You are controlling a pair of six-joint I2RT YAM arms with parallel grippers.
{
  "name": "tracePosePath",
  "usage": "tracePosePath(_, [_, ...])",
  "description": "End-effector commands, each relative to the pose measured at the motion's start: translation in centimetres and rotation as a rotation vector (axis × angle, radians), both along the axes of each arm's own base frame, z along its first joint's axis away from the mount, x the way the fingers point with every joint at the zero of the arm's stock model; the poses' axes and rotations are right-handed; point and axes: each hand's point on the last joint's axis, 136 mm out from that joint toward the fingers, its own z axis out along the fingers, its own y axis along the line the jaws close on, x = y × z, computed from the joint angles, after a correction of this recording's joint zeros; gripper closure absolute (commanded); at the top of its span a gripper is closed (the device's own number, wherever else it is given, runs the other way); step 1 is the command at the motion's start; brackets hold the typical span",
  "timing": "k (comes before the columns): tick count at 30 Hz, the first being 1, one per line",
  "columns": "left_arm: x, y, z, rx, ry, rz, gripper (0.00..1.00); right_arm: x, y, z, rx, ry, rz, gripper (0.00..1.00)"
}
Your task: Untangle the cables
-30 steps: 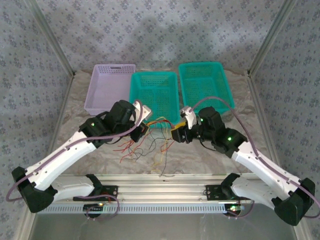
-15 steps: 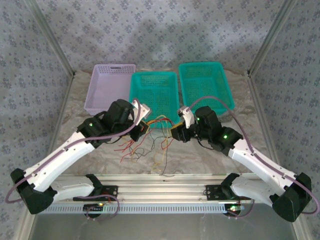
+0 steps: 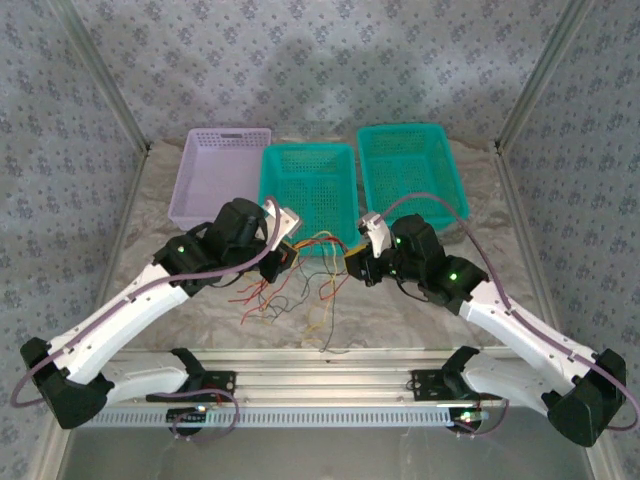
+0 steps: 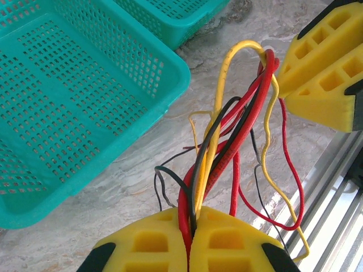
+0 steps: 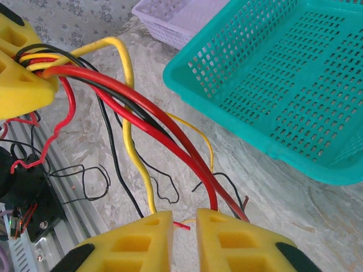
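The bundle folds over in a bend beside the robot's right gripper, so that gripper should grasp the bend (image 4: 264,71) and pull it out before the left gripper regrips.
The cables (image 3: 300,288) are a bunch of thin red, yellow and black wires hanging between the two grippers, their loose ends on the marbled table. My left gripper (image 3: 283,250) is shut on one end of the bundle; in its wrist view the wires (image 4: 227,130) run out of its closed yellow tips (image 4: 193,218) toward the right gripper's fingers (image 4: 323,73). My right gripper (image 3: 352,265) is at the bundle's other end. Its jaws (image 5: 184,218) stand a narrow gap apart, with a red wire tip in the gap. The thick red and yellow cables (image 5: 142,113) pass behind its fingers.
A purple basket (image 3: 230,133) and two teal baskets (image 3: 308,147) (image 3: 400,129) stand side by side at the back; the middle one's corner (image 5: 187,79) is close to the bundle. A metal rail (image 3: 320,385) runs along the near table edge.
The right gripper's jaws have narrowed beside the bundle's end, and that arm has shifted slightly left. The left gripper has kept its hold and place.
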Motion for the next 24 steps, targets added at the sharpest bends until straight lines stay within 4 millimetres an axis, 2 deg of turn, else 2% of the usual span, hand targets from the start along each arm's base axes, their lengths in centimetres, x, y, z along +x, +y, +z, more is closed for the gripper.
tracePosePath(1, [-0.2, 0.0, 1.4, -0.048, -0.02, -0.005, 1.0, -0.2, 0.0, 0.5, 0.011, -0.009, 0.003, 0.89])
tracePosePath(3, [-0.2, 0.1, 1.4, -0.05, -0.018, -0.001, 1.0, -0.1, -0.3, 0.9, 0.011, -0.026, -0.012, 1.0])
tracePosePath(10, [-0.4, 0.7, 0.3, -0.024, 0.002, 0.011, 1.0, 1.5, -3.5, 1.9, -0.031, -0.079, -0.178, 1.0])
tracePosePath(14, [-0.8, 1.4, -0.3, -0.007, 0.017, 0.02, 0.93, 2.4, -6.3, 2.5, -0.023, -0.077, -0.316, 1.0])
tracePosePath(17, [-1.1, 1.7, -0.6, -0.011, 0.02, 0.024, 0.92, 2.7, -7.3, 3.8, 0.043, -0.099, -0.349, 1.0])
tracePosePath(20, [-1.1, 1.9, -0.6, -0.02, 0.017, 0.034, 1.0, 1.7, -5.5, 5.3, 0.148, -0.11, -0.219, 1.0])
tracePosePath(22, [-1.1, 1.8, -0.3, -0.03, 0.019, 0.032, 1.0, 0.6, -3.7, 5.0, 0.178, -0.067, -0.1, 1.0])
tracePosePath(24, [-1.2, 1.5, 0.0, -0.044, 0.024, 0.021, 1.0, 0.3, -2.6, 4.1, 0.167, -0.023, -0.05, 1.0])
